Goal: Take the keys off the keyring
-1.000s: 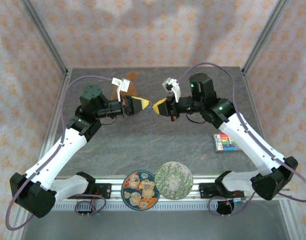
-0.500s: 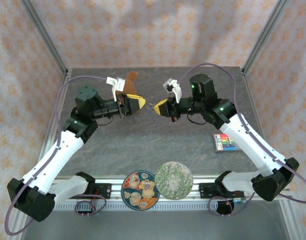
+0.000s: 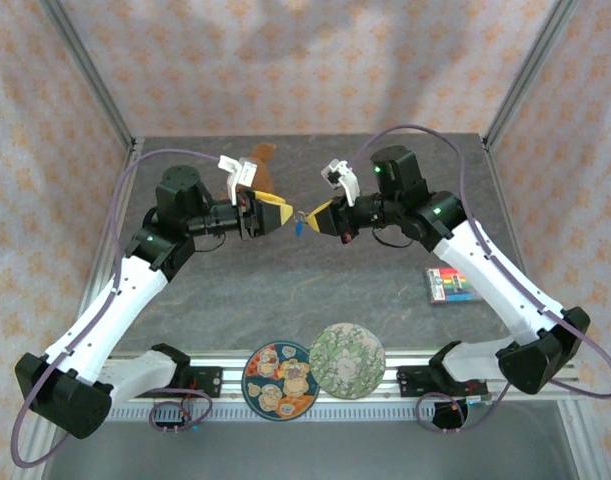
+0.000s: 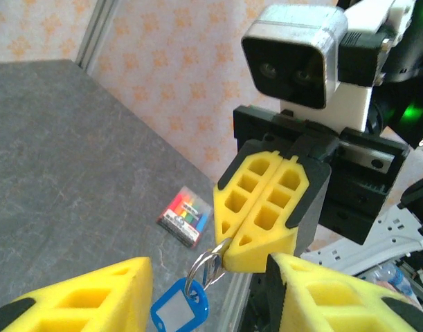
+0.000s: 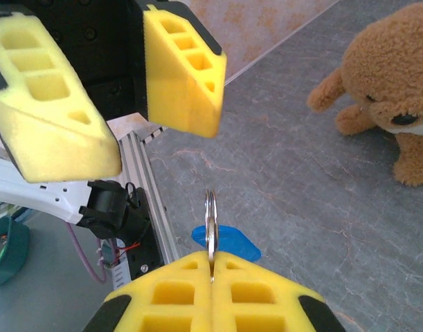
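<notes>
The keyring is beyond the open fingertips of my left gripper, so next my left gripper reaches in, grabs it beside the blue tag (image 4: 191, 286) and pulls away.
My right gripper (image 3: 317, 213) is shut on the metal keyring (image 3: 302, 217), held in the air above the middle of the table. In the right wrist view the keyring (image 5: 210, 220) stands edge-on out of my right gripper (image 5: 211, 268), with a blue plastic tag (image 5: 228, 242) hanging behind it. The keys are hidden. My left gripper (image 3: 279, 213) is open and faces the ring from the left. In the left wrist view the keyring (image 4: 208, 265) and its blue tag (image 4: 176, 311) hang between the open fingers (image 4: 93, 301) of my left gripper (image 4: 210, 278), which touch neither.
A brown teddy bear (image 3: 261, 163) sits at the back behind the left gripper. A pack of crayons (image 3: 450, 285) lies at the right. Two round patterned plates (image 3: 279, 380) (image 3: 347, 360) rest on the near rail. Frame posts stand at both back corners.
My left gripper let go of the ring and opened, drew back to the left, then came back close to it. The ring with its blue tag stays in the shut right gripper.
</notes>
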`<state>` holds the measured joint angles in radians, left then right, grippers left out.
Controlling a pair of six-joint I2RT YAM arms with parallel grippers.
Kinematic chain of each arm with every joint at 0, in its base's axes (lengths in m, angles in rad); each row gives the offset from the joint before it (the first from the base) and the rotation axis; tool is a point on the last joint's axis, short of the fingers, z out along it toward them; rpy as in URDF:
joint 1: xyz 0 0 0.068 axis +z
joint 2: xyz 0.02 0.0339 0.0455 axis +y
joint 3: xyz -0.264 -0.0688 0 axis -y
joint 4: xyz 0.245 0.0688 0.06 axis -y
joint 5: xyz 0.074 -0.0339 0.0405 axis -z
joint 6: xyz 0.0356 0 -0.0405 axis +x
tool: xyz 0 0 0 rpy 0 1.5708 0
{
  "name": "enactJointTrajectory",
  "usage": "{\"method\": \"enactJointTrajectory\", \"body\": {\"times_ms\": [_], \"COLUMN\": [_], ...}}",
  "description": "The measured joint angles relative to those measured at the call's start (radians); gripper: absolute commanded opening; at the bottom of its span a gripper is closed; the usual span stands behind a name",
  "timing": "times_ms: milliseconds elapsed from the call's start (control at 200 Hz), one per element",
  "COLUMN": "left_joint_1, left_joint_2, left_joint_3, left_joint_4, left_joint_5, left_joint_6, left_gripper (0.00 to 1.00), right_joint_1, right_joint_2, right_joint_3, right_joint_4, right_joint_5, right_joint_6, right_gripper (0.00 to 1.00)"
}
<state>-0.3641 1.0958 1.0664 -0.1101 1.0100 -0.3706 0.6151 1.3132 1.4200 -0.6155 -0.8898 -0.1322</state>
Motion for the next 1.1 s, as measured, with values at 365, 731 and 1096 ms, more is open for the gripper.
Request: {"method": "enactJointTrajectory", "body": {"times_ms": [365, 731, 1096], "left_joint_1": [-0.035, -0.042, -0.042], "left_joint_2": [0.027, 0.035, 0.046], "left_joint_3": [0.037, 0.066, 0.072], "left_joint_4": [-0.094, -0.135, -0.154], "left_joint_5": [0.030, 0.031, 0.037], "left_joint_6": [0.066, 0.095, 0.114], "left_gripper": [0.50, 0.45, 0.18], "right_joint_1": [0.000, 0.000, 0.000], "right_joint_2": [0.019, 0.032, 0.032], "right_joint_3": [0.026, 0.031, 0.031], "right_joint_4": [-0.015, -0.021, -0.021], "right_joint_5": [-0.038, -0.061, -0.062], "right_joint_6": [0.000, 0.000, 0.000], "right_gripper": [0.00, 0.00, 0.00]}}
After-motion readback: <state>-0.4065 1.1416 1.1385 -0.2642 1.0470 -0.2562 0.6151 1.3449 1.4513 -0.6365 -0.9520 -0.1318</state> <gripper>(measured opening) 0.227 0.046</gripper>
